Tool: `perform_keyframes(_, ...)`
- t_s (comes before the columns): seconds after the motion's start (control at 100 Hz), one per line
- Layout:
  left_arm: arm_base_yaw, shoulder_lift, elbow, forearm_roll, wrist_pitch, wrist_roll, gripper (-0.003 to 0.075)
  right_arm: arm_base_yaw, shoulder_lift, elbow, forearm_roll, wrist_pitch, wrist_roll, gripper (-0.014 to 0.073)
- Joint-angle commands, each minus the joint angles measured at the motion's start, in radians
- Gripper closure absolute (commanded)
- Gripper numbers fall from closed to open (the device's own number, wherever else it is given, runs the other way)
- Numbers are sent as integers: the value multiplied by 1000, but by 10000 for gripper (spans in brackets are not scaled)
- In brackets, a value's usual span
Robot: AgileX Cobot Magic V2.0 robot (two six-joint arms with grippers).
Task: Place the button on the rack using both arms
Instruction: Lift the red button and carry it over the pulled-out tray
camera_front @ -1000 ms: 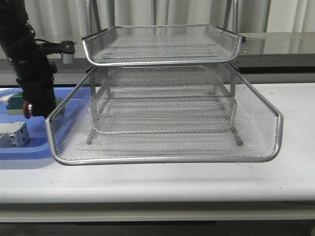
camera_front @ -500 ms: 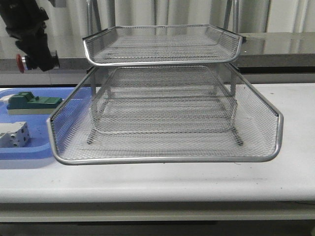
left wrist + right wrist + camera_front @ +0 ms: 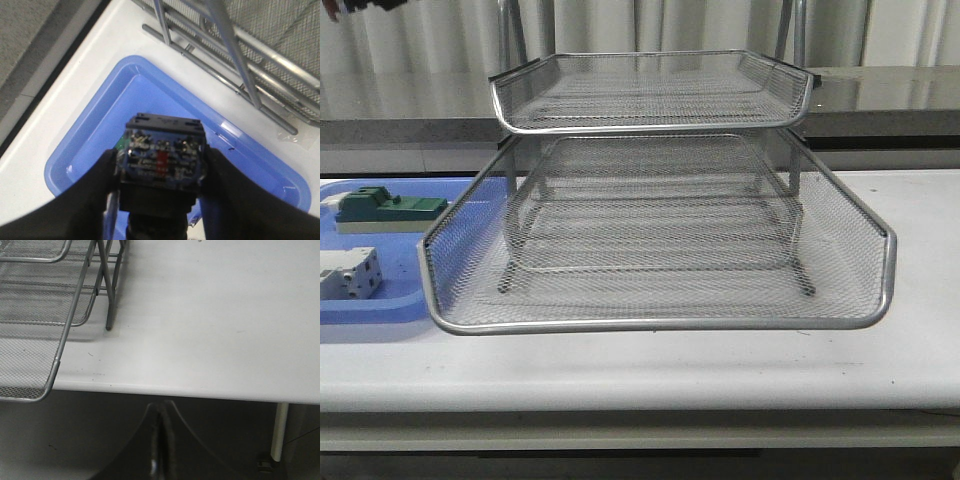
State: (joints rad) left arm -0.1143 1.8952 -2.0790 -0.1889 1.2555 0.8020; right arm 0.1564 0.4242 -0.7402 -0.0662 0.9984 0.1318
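The robot's left gripper should release the button, now high above the blue tray, in the middle of the rack's wide lower level (image 3: 643, 224), below the top level.
My left gripper (image 3: 161, 172) is shut on the button (image 3: 161, 150); its black and blue block body fills the space between the dark fingers, high above the blue tray. In the front view the red head (image 3: 330, 8) and part of the dark body show, with the fingertips, at the top left corner, left of the rack and above its top tier. The silver wire-mesh rack (image 3: 660, 324) stands mid-table; its rods show in the left wrist view (image 3: 240, 55). My right gripper (image 3: 160, 410) is shut and empty, below the table's front edge, right of the rack's corner (image 3: 55, 360).
A flat blue tray (image 3: 370, 310) lies left of the rack, also in the left wrist view (image 3: 100, 115). It holds a green block (image 3: 385, 208) and a white-grey block (image 3: 348, 272). A grey counter and curtains run behind the table.
My left arm has lifted the button from just above the blue tray, up and to the left, almost out of the front view. The rack and blocks have not moved.
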Motion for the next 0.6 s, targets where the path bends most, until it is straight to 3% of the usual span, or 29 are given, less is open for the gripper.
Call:
perform_keyframes(0.0, -47, -112, -2, -41, 12, -19, 741, -3, 7, -29, -18, -63, 0, 703)
perform_keyframes(0.28, -235, -231, 146, -41, 12, -19, 741, -3, 7, -29, -18, -63, 0, 703)
perform_keyframes(0.59, -440, -221, 255, -68, 12, -19, 741, -3, 7, -29, -18, -63, 0, 703)
